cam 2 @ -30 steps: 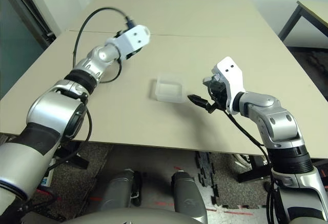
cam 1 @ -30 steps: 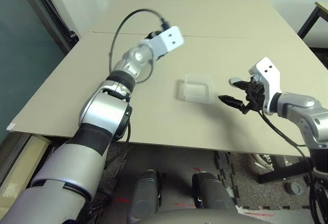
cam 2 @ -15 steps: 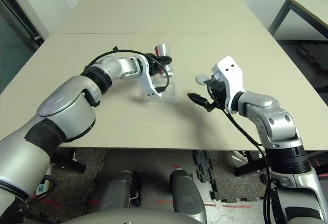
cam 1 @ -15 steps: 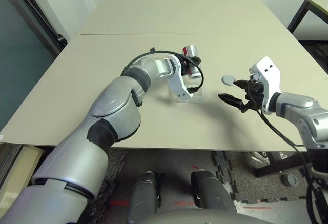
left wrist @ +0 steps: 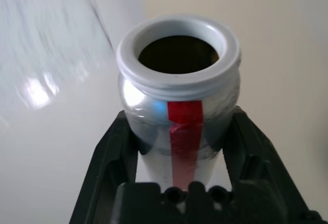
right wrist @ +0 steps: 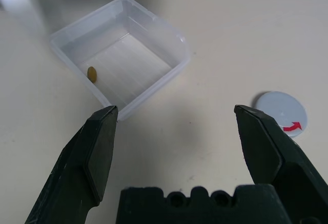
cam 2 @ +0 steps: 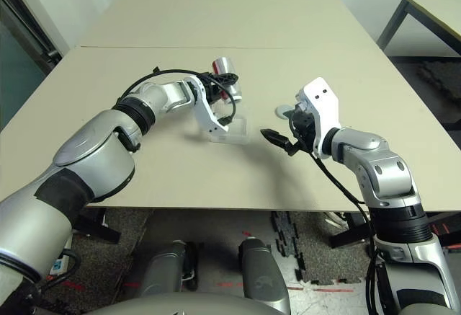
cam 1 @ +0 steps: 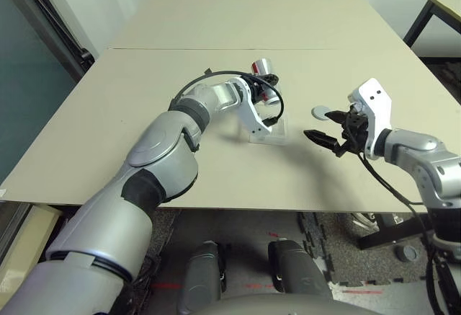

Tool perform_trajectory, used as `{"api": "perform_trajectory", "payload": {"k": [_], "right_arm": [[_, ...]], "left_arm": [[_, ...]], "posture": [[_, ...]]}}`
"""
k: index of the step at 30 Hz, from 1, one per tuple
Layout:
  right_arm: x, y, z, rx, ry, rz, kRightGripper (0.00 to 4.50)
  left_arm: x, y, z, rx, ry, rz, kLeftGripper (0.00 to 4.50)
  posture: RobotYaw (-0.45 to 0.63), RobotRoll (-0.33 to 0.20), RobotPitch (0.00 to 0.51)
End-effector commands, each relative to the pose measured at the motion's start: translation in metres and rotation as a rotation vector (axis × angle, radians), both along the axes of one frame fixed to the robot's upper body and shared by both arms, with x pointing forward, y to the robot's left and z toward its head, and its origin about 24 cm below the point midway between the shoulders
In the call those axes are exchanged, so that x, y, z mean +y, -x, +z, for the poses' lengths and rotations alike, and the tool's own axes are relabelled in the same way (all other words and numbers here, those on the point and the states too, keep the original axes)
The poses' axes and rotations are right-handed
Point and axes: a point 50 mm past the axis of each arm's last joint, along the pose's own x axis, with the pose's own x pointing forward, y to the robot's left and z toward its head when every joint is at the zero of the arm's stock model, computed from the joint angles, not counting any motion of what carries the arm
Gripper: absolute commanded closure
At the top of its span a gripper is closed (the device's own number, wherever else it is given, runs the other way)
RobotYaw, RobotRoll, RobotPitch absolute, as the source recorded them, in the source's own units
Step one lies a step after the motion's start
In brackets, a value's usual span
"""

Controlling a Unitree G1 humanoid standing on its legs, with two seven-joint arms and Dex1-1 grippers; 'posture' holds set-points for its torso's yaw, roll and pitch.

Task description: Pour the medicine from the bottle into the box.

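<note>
My left gripper is going to put the bottle down on the table (cam 1: 198,100) beside the clear box, opposite the white cap. The bottle is now just above the box's far side.
My left gripper (cam 1: 266,91) is shut on the bottle (cam 1: 262,70), a silver one with a red mark, holding it just above the far side of the box (cam 1: 272,135). In the left wrist view the bottle (left wrist: 179,106) has no cap and its mouth is open, with the black fingers (left wrist: 115,149) clamped on its sides. The clear box (right wrist: 120,55) holds one small yellow-brown pill (right wrist: 91,73). The left wrist's white housing hides part of the box in the head views. Just right of the box, my right gripper (cam 1: 325,129) hovers open and holds nothing.
The bottle's round white cap (right wrist: 280,111), marked with a red arrow, lies on the table (cam 1: 144,113) beside the right gripper, right of the box. A seam crosses the beige table behind the box. A dark table leg (cam 1: 421,19) stands at the far right.
A second ago the left arm was raised at the back left; it has swung over the box with the bottle, and lowered the bottle slightly. The camera shifted. The right gripper barely moved.
</note>
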Motion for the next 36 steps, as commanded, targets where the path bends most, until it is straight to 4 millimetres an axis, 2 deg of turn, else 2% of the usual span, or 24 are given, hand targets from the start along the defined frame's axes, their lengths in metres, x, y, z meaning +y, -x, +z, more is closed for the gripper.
{"api": "perform_trajectory", "payload": {"k": [1,3,7,9,11,13,20,29,34,36], "right_arm": [[-0.003,-0.001,0.002,-0.004,0.004,0.0,0.0],[-0.004,-0.001,0.003,-0.004,0.007,0.005,0.0],[-0.004,-0.005,0.003,-0.005,0.011,0.009,0.0],[-0.005,-0.007,0.002,-0.006,0.007,0.01,0.0],[-0.006,-0.008,0.002,-0.004,0.018,0.017,0.0],[-0.007,-0.009,0.001,-0.002,0.022,0.024,0.0],[-0.001,-0.009,0.002,0.002,0.011,0.038,0.0],[0.0,-0.007,0.003,0.002,0.008,0.038,0.0],[0.0,-0.007,0.004,0.0,0.005,0.033,0.0],[0.0,-0.007,0.004,-0.002,0.003,0.03,0.0]], "left_arm": [[0.027,-0.013,0.007,0.367,0.638,0.248,2.02],[0.04,-0.016,0.005,0.466,0.871,0.317,2.02],[0.063,-0.018,-0.005,0.529,1.129,0.409,2.02],[0.074,-0.018,-0.014,0.565,1.268,0.461,2.02],[0.086,-0.015,-0.032,0.6,1.389,0.537,2.02],[0.094,-0.011,-0.048,0.609,1.407,0.591,2.02],[0.103,-0.002,-0.078,0.677,1.445,0.703,2.02],[0.099,0.001,-0.086,0.717,1.38,0.703,2.02],[0.097,0.002,-0.087,0.713,1.331,0.687,0.15],[0.097,0.002,-0.088,0.714,1.323,0.686,0.03]], "posture": [[-0.16,0.0,0.075],[-0.15,0.0,0.076],[-0.13,0.0,0.078],[-0.12,0.0,0.08],[-0.11,0.0,0.077],[-0.11,0.0,0.077],[-0.1,0.0,0.087],[-0.1,0.0,0.094],[-0.11,0.0,0.094],[-0.11,0.0,0.094]]}}
